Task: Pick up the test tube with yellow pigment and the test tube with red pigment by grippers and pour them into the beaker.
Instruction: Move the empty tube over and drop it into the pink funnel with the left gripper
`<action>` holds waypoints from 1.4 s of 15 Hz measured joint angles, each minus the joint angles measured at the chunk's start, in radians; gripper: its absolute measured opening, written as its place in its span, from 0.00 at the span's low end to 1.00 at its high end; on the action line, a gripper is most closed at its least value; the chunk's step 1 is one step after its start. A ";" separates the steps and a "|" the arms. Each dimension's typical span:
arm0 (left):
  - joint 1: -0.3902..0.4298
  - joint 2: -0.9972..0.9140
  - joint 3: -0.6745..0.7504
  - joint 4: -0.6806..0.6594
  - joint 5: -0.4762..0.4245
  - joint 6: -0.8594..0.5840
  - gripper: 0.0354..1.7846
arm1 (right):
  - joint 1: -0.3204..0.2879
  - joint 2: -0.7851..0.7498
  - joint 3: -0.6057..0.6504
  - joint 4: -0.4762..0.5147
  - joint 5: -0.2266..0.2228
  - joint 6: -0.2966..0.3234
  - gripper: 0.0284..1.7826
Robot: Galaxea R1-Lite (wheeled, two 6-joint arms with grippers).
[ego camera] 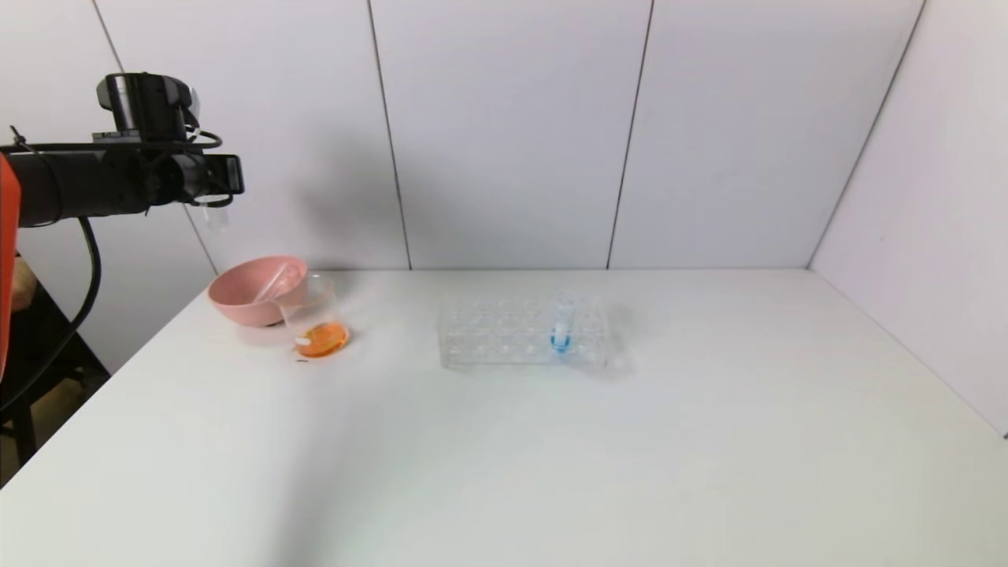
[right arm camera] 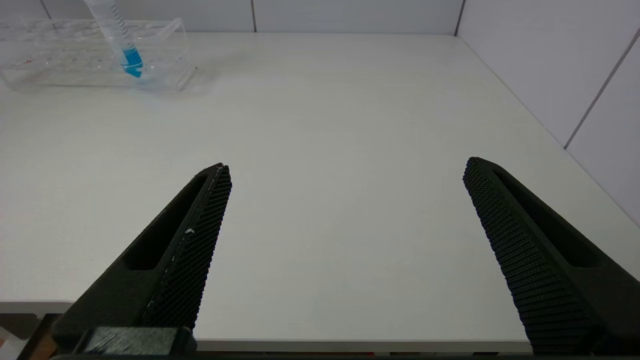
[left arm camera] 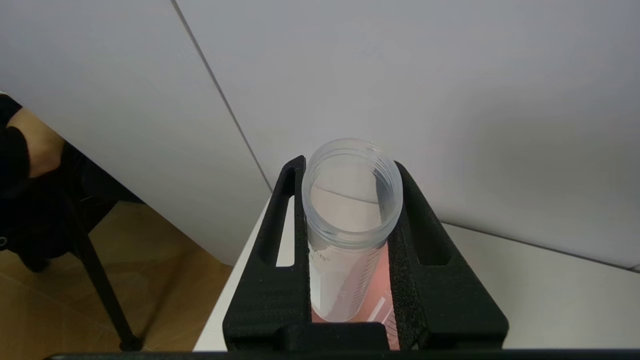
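Next, my left gripper lets go of the clear test tube in the pink bowl (ego camera: 252, 280), beside the second tube, which is slanted.
My left gripper (ego camera: 224, 187) hangs high at the far left, above the pink bowl (ego camera: 240, 303). It is shut on a clear test tube (left arm camera: 350, 200), whose open threaded mouth sticks out past the fingertips. The tube looks empty, and I cannot tell whether it is the yellow or the red one. In the head view the tube (ego camera: 214, 214) hangs just below the jaws. The beaker (ego camera: 315, 319) stands beside the bowl with orange liquid in its bottom. My right gripper (right arm camera: 345, 170) is open over the table's near edge with nothing between its fingers.
A second clear tube (ego camera: 272, 283) lies slanted in the pink bowl. A clear tube rack (ego camera: 504, 335) at mid-table holds a blue-liquid tube (ego camera: 561, 323). Grey walls close off the back and right. The table's left edge (ego camera: 118, 370) drops to the floor.
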 joint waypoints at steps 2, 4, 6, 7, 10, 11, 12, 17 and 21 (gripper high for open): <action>0.020 0.031 0.007 -0.013 -0.014 -0.027 0.24 | 0.000 0.000 0.000 0.000 0.000 0.000 0.95; 0.029 0.060 0.012 -0.014 -0.042 -0.031 0.24 | 0.000 0.000 0.000 0.000 0.000 0.000 0.95; 0.026 0.079 0.025 -0.014 -0.052 -0.033 0.24 | 0.000 0.000 0.000 0.000 0.000 0.000 0.95; 0.027 0.087 0.034 -0.015 -0.052 -0.035 0.24 | 0.000 0.000 0.000 0.000 0.000 0.000 0.95; 0.026 0.100 0.068 -0.054 -0.053 -0.036 0.24 | 0.000 0.000 0.000 0.000 0.000 0.000 0.95; 0.024 0.104 0.074 -0.070 -0.056 -0.036 0.24 | 0.000 0.000 0.000 0.000 0.000 0.000 0.95; 0.025 0.108 0.079 -0.074 -0.060 -0.036 0.24 | 0.000 0.000 0.000 0.000 0.000 -0.001 0.95; 0.025 0.117 0.105 -0.113 -0.071 -0.036 0.26 | 0.000 0.000 0.000 0.000 0.000 0.000 0.95; 0.024 0.118 0.103 -0.113 -0.071 -0.036 0.46 | 0.000 0.000 0.000 0.000 0.000 0.000 0.95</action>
